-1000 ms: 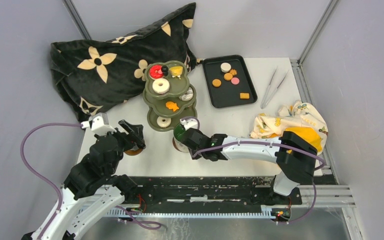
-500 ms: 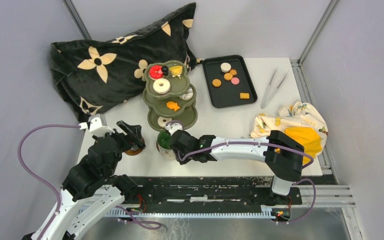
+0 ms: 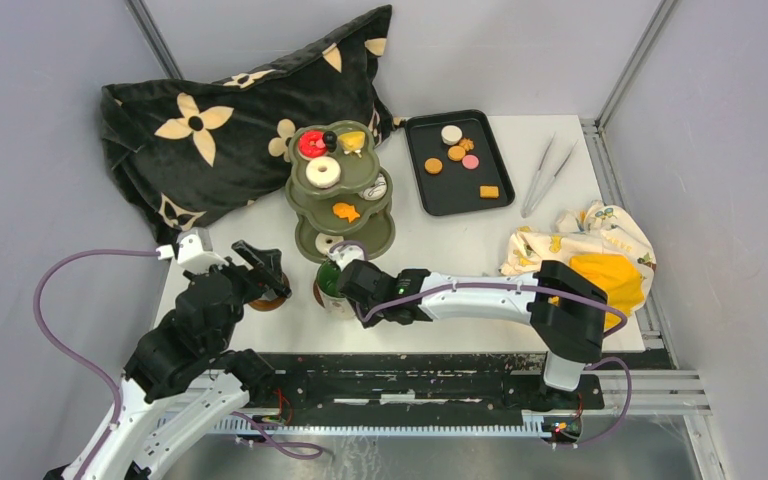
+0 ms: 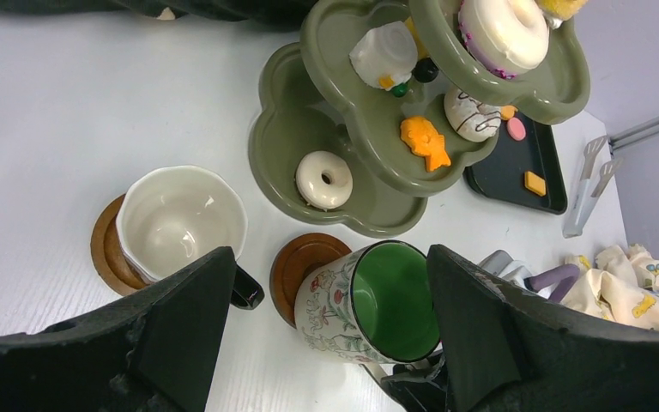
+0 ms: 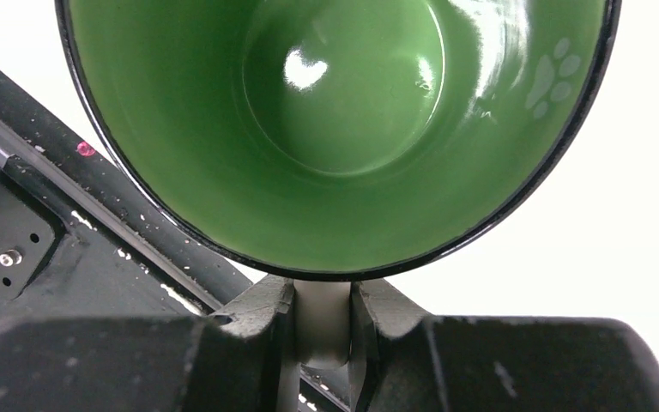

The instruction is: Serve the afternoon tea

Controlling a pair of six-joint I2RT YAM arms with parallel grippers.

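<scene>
I need to release the green-lined mug with my right gripper on the round brown saucer (image 3: 336,291) just in front of the stand.
My right gripper (image 3: 352,284) is shut on the handle of the green-lined mug (image 3: 331,280), as the right wrist view (image 5: 322,311) shows. The mug (image 4: 376,302) is tilted, with its base over a round brown saucer (image 4: 302,260). A white cup (image 4: 180,219) stands on a second brown saucer (image 4: 103,251). My left gripper (image 3: 268,272) is open and empty above that cup; in its own view the left gripper (image 4: 330,259) frames both saucers. The olive-green three-tier stand (image 3: 343,192) holds toy pastries, among them a white donut (image 3: 321,171).
A black tray (image 3: 430,190) with several small pastries lies right of the stand. Metal tongs (image 3: 548,172) lie beyond it. A yellow patterned cloth (image 3: 585,245) is bunched at the right edge. A black flowered pillow (image 3: 220,120) fills the back left.
My right gripper has carried the mug left, from in front of the stand's right side, and the saucer under it has moved along. It has hardly moved in the last half second. The left arm stays put.
</scene>
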